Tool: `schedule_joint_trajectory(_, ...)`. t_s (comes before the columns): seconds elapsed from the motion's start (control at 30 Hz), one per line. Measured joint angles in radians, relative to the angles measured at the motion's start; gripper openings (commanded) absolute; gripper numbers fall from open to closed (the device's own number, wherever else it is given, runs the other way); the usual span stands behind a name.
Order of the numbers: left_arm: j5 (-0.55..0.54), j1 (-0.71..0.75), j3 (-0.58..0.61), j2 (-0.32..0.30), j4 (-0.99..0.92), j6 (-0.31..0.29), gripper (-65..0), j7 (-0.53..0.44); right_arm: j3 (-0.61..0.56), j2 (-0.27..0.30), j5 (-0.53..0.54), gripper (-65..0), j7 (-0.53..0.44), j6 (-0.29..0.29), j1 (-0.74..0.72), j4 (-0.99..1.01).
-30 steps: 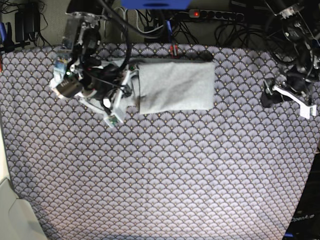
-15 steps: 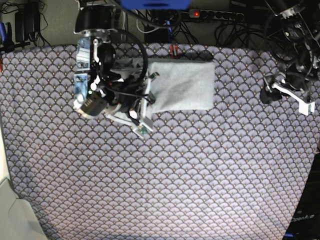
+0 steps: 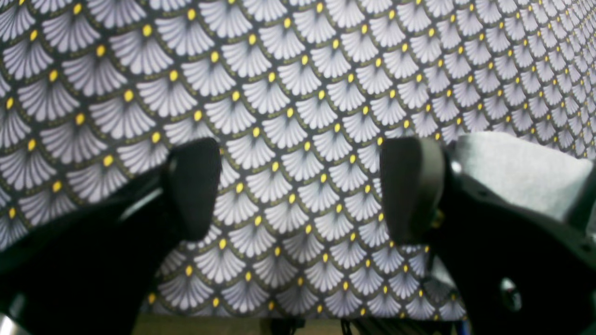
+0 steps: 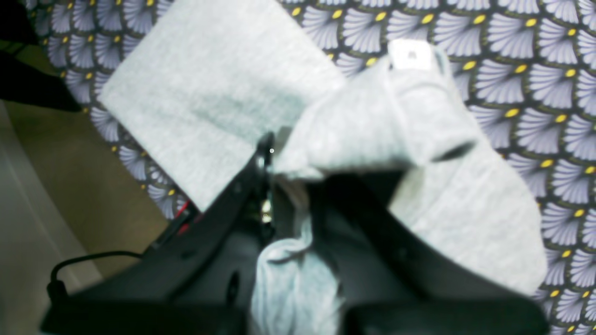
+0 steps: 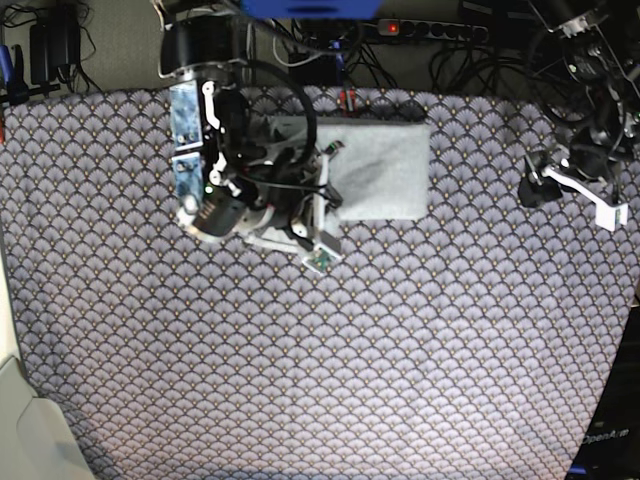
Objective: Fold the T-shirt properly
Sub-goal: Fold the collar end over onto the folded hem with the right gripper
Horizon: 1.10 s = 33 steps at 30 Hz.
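Next, I let go of the lifted flap with my right gripper on the T-shirt's flat end point(image 5: 413, 186) point(image 4: 195, 19), by the edge facing my left gripper.
The light grey T-shirt point(image 5: 385, 170) lies as a folded rectangle at the far middle of the table. My right gripper point(image 5: 322, 182) hovers over its left end, shut on a lifted flap of it. In the right wrist view the jaws point(image 4: 284, 172) pinch a bunched fold of the T-shirt point(image 4: 372, 125), and the flat part spreads out beyond point(image 4: 209, 88). My left gripper point(image 5: 550, 186) stays at the right edge of the table, apart from the shirt. It is open point(image 3: 302, 186) with nothing between its fingers; a corner of the T-shirt point(image 3: 521, 172) shows behind its right finger.
The purple-grey fan-scale tablecloth point(image 5: 330, 360) covers the table. Cables and a power strip point(image 5: 430, 30) run along the far edge behind the shirt. A pale bin corner point(image 5: 25, 430) sits at the near left.
The right arm has carried the shirt's left edge to the right, over the rest of the shirt, so the visible rectangle is narrower. The left arm has not moved.
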<state>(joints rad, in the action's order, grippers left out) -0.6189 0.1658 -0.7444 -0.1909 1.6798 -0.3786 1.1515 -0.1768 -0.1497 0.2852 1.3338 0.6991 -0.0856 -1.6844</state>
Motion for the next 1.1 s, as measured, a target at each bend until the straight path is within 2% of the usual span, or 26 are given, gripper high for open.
schedule_joint_trajectory(0.17, 0.0, 0.0, 0.0, 0.0, 0.0, 0.0, -12.8, 0.0, 0.0, 0.0, 0.007, -65.0, -0.03, 0.0, 0.0, 0.019)
schedule_joint_trajectory(0.3, 0.0, -0.01, 0.0, -0.006, 0.0, 0.0, -12.8, 0.001, -0.002, 0.002, 0.144, -65.0, -0.056, 0.0, 0.003, 0.061)
schedule_joint_trajectory(0.4, 0.0, -0.02, 0.001, -0.039, 0.002, 0.001, -12.8, 0.002, -0.028, 0.003, 0.22, -65.0, -0.104, 0.0, 0.004, 0.06)
schedule_joint_trajectory(0.5, -0.004, -0.023, 0.001, -0.089, 0.011, 0.002, -12.8, 0.0, -0.102, 0.003, 0.258, -65.0, -0.132, 0.0, 0.004, 0.06)
schedule_joint_trajectory(0.7, 0.004, -0.013, -0.002, -0.156, 0.002, 0.009, -12.8, 0.0, -0.127, 0.003, 0.254, -65.0, -0.168, 0.0, 0.006, 0.06)
schedule_joint_trajectory(0.87, 0.057, 0.009, -0.002, -0.143, 0.008, 0.005, -12.8, 0.005, -0.125, 0.003, 0.254, -65.0, -0.173, 0.0, 0.006, 0.06)
schedule_joint_trajectory(1.1, 0.053, 0.006, -0.001, -0.123, 0.01, 0.004, -12.8, 0.004, -0.126, 0.007, 0.262, -65.0, -0.188, 0.0, 0.001, 0.083)
